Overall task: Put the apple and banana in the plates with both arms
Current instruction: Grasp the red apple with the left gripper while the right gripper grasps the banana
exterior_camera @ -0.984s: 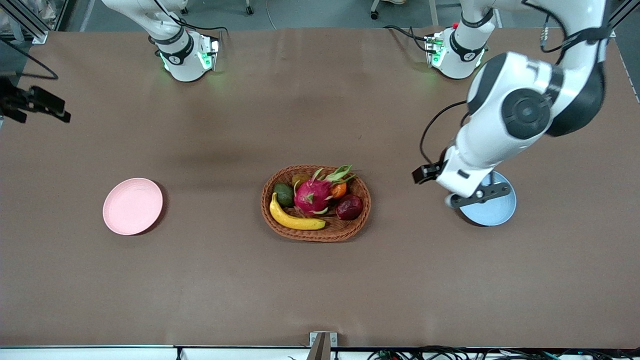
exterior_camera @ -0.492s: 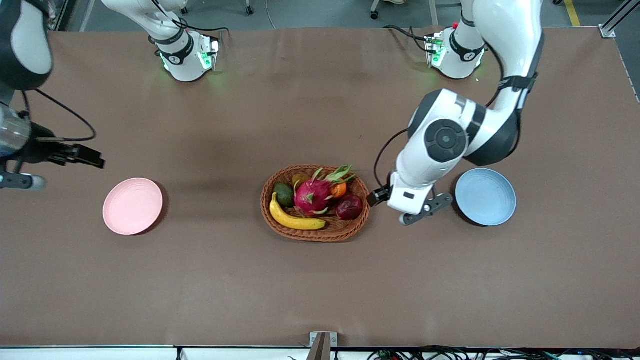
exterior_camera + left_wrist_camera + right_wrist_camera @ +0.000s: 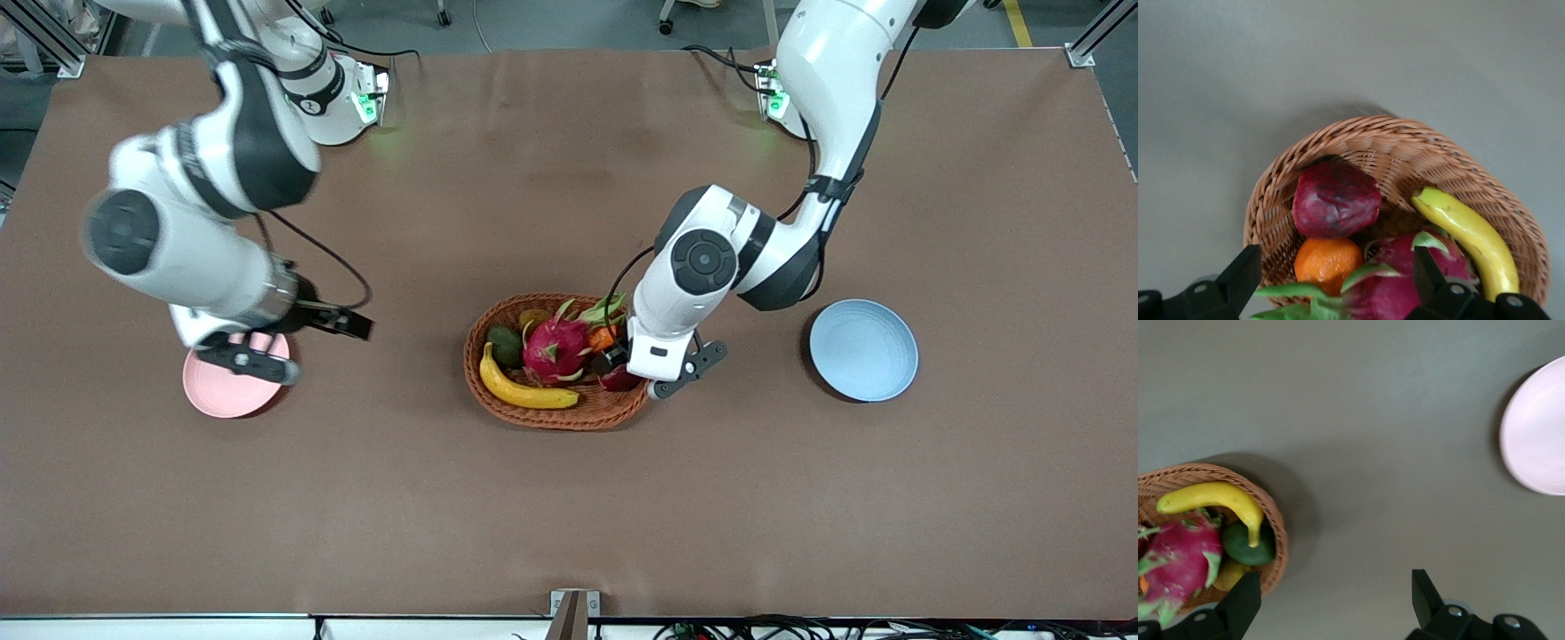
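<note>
My right gripper will grab the stem of the yellow banana (image 3: 487,348) (image 3: 1254,541), the thin end that lies next to the green avocado.
The maroon apple (image 3: 1336,199) lies in the wicker basket (image 3: 560,418) at the end toward the left arm, and the left hand mostly covers it in the front view (image 3: 618,381). The yellow banana (image 3: 524,389) lies along the basket's side nearer the front camera. My left gripper (image 3: 1335,280) is open and empty, up over the orange (image 3: 1328,262) and close to the apple. My right gripper (image 3: 1333,600) is open and empty over bare table between the basket and the pink plate (image 3: 209,396). The blue plate (image 3: 862,349) is empty.
The basket also holds a pink dragon fruit (image 3: 556,348) and a green avocado (image 3: 505,345). The left arm's elbow (image 3: 707,260) hangs over the table between the basket and the blue plate. The right arm's elbow (image 3: 120,233) hangs above the pink plate.
The left arm swung from over the blue plate to over the basket's apple end. The right arm came in from its end of the table to beside the pink plate.
</note>
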Tool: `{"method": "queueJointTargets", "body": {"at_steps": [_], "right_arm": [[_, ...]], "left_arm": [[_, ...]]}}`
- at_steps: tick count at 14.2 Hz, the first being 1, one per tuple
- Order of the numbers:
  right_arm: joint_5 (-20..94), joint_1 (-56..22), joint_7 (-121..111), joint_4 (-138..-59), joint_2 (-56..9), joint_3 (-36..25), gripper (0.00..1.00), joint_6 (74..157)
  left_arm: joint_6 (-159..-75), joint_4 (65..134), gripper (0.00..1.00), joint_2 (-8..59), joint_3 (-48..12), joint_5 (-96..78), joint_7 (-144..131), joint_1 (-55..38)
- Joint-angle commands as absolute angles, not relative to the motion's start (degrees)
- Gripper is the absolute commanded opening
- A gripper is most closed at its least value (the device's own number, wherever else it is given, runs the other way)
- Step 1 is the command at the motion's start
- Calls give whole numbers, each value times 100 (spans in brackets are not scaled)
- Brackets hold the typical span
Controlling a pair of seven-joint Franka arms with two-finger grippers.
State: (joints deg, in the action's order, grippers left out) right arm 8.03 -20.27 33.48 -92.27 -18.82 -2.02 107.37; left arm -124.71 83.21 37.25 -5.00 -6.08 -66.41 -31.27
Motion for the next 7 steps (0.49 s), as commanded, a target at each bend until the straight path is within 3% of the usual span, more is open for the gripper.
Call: {"method": "queueJointTargets", "body": {"at_steps": [1, 7], "right_arm": [[949, -2425, 3884, -9263, -2275, -264, 100, 11178], [1301, -2838, 3981, -9264, -2952, -264, 85, 11873]], "left_arm": [[-12498, 8182, 100, 3902, -457, -659, -6680, -3182], [-12672, 8191, 100, 4227, -448, -580, -6671, -3190]]}}
